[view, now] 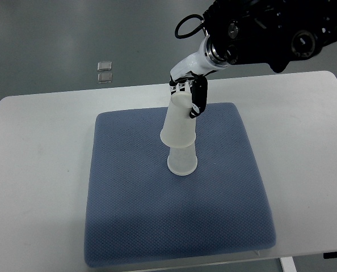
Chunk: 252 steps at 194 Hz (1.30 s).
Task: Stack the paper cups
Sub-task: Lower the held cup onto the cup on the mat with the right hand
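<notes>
Next, my right gripper sets the upper white paper cup down squarely over the lower cup (181,145) on the blue mat.
One white paper cup stands upside down on the blue mat (134,215), and another is held above it. The upper cup (178,122) sits over the lower cup (182,160) and leans a little to the left. My right hand (189,93) comes in from the top right. Its fingers (199,97) are curled around the upper cup's closed base and hold it. The left arm is out of view.
The mat lies on a white table (38,170). Two small clear items (105,71) lie on the grey floor beyond the table's far edge. The dark right forearm (270,34) hangs over the table's far right part.
</notes>
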Motion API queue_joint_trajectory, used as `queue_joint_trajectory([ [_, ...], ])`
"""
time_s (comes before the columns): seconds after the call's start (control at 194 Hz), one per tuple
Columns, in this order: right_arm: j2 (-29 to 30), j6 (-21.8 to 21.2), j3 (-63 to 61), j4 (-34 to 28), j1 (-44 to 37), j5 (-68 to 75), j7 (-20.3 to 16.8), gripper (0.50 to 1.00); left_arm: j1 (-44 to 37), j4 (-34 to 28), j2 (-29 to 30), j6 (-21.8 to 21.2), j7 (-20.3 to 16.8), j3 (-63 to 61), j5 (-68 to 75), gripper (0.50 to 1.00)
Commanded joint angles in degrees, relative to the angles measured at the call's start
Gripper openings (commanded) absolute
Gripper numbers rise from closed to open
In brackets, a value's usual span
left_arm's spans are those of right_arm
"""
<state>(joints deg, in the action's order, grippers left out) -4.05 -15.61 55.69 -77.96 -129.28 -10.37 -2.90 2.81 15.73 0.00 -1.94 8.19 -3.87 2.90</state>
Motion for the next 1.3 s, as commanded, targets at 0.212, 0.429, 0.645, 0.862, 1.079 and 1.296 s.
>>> queue_joint_trajectory([
  [0.212, 0.19, 0.84, 0.39, -0.26, 0.44, 0.00, 0.00, 0.668, 0.00, 0.00, 0.00, 0.00, -0.02, 0.00, 0.00, 1.000],
  [0.429, 0.63, 1.28, 0.39, -0.26, 0.88, 0.00, 0.00, 0.674, 0.00, 0.00, 0.00, 0.00, -0.02, 0.09, 0.00, 1.000],
  [0.645, 1.06, 2.07, 0.91, -0.17, 1.58, 0.00, 0.00, 0.676, 0.00, -0.09, 0.00, 0.00, 0.07, 0.09, 0.00, 1.000],
  [0.862, 1.50, 2.95, 1.00, -0.26, 2.37, -0.09, -0.09, 0.680, 0.00, -0.17, 0.00, 0.00, -0.02, 0.09, 0.00, 1.000],
  [1.079, 2.38, 4.09, 1.88, -0.26, 3.07, -0.09, -0.09, 0.686, 0.00, -0.26, 0.00, 0.00, -0.02, 0.09, 0.00, 1.000],
  [1.296, 2.73, 4.88, 2.06, -0.17, 3.95, -0.09, -0.09, 0.721, 0.00, -0.26, 0.00, 0.00, -0.02, 0.09, 0.00, 1.000],
])
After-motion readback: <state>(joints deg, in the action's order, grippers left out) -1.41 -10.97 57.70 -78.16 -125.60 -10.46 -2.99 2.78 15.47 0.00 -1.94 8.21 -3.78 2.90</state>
